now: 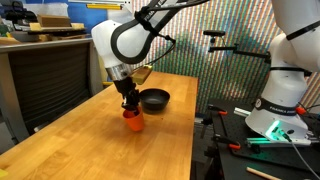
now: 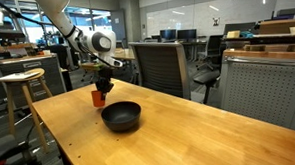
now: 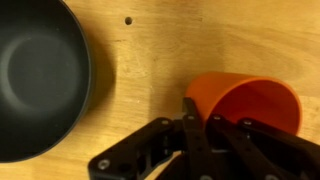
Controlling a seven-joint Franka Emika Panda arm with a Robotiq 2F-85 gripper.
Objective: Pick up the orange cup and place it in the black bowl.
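Next, I let go of the orange cup with my gripper, upright near the middle of the black bowl's bottom [image 1: 153, 100] [image 3: 36, 77].
The orange cup [image 1: 133, 122] stands on the wooden table, close beside the black bowl [image 1: 155, 98]; both also show in an exterior view, the cup [image 2: 98, 98] and the bowl [image 2: 121, 117]. My gripper [image 1: 131, 104] comes down onto the cup from above [image 2: 104, 85]. In the wrist view the cup [image 3: 250, 100] is at the right and the bowl [image 3: 35, 75] fills the left. The gripper's fingers [image 3: 201, 110] straddle the cup's left wall, one outside and one inside, and are shut on it. The cup's base looks to be at table level.
The wooden table [image 1: 90, 140] runs out to edges near the cup side. My own white robot base [image 1: 285, 100] stands beside the table. A grey office chair [image 2: 162, 67] and a wooden stool [image 2: 22, 83] stand behind the table.
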